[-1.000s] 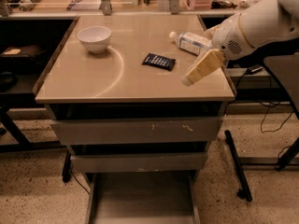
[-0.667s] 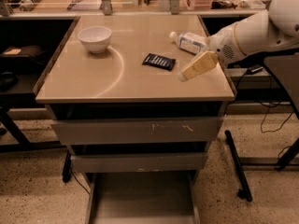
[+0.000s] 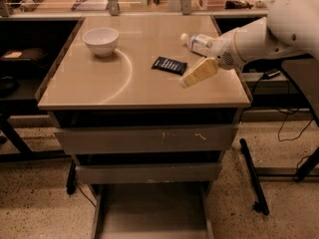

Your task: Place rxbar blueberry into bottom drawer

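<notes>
I should next move my gripper to the rxbar blueberry's end [image 3: 180, 67], the one closer to the clear plastic bottle, and close it there.
The rxbar blueberry [image 3: 169, 65], a small flat dark navy bar with white print, lies on the tan tabletop right of centre. My gripper [image 3: 187, 81] hangs just to the right of it and slightly nearer the front edge, a little above the surface, with nothing seen in it. The arm reaches in from the upper right. The bottom drawer [image 3: 152, 210] is pulled out under the table, a wide shallow grey tray with nothing in it. A clear plastic bottle [image 3: 197, 42] with a white label lies behind the gripper, partly hidden by the arm.
A white bowl [image 3: 100, 41] stands at the back left of the tabletop [image 3: 99, 83]. Two shut grey drawer fronts [image 3: 144, 139] sit above the open drawer. A black table leg [image 3: 254, 178] stands at the right. Shelves and clutter lie behind.
The gripper has moved left and a little toward the rxbar, from the table's right edge to just beside the bar. The bar, bottle and bowl have not moved.
</notes>
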